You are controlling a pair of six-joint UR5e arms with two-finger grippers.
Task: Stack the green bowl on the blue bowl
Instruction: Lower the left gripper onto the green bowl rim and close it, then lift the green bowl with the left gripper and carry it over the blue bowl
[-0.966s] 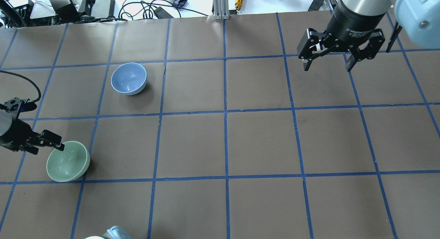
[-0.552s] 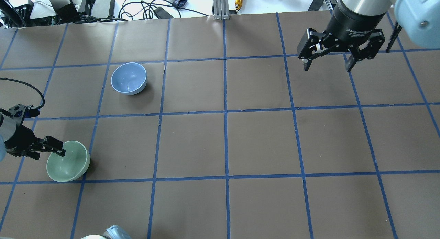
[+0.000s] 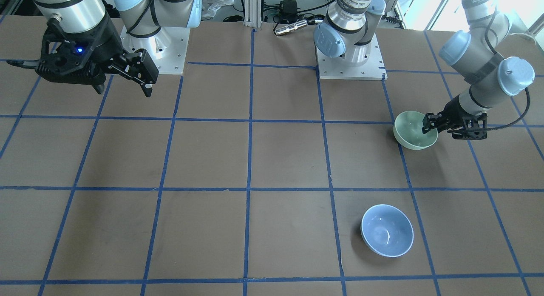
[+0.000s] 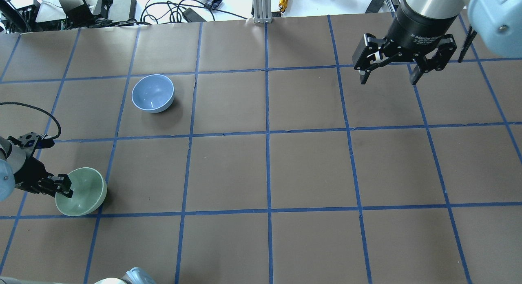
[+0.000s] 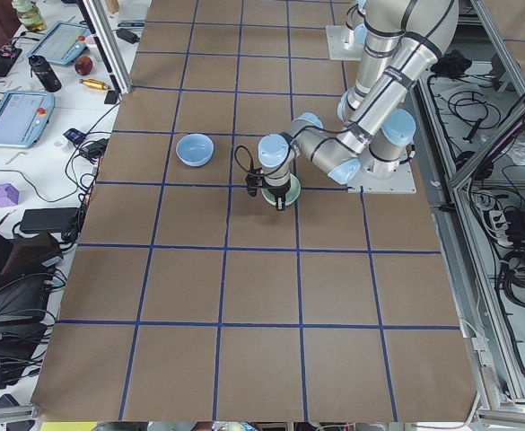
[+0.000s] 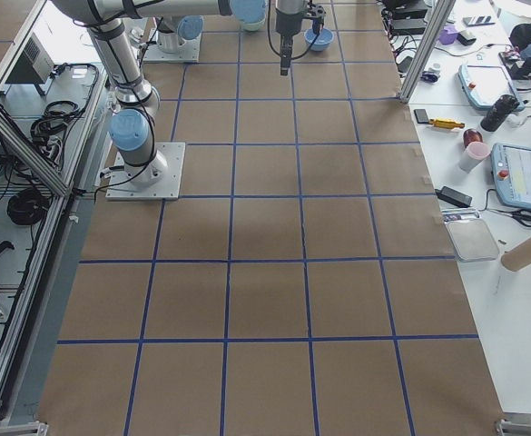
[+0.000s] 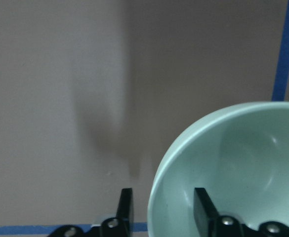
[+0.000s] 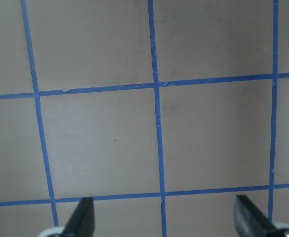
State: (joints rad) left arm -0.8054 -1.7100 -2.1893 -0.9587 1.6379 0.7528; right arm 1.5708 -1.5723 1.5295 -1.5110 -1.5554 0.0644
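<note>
The blue bowl (image 3: 393, 229) is empty. My left gripper is going to release the green bowl so that it sits nested inside that bowl.
The green bowl (image 4: 83, 192) stands upright at the table's near left; it also shows in the front view (image 3: 412, 132) and the left wrist view (image 7: 243, 163). My left gripper (image 4: 65, 188) is low at its left rim. In the left wrist view the gripper (image 7: 162, 195) straddles the rim, one finger (image 7: 127, 210) outside and one inside, with gaps on both sides, so it is open. The blue bowl (image 4: 153, 93) stands upright and empty farther out on the left (image 3: 386, 235). My right gripper (image 4: 388, 82) hangs open and empty over the far right (image 3: 125, 92).
Brown table (image 4: 310, 169) with a blue tape grid. Cables, boxes and tools (image 4: 102, 8) lie beyond the far edge. The two arm bases (image 3: 350, 60) stand on the robot's side. The right wrist view shows only bare table (image 8: 104, 143).
My left gripper has dropped and shifted toward the near edge along the green bowl's left rim. Both bowls and the right arm have stayed put.
</note>
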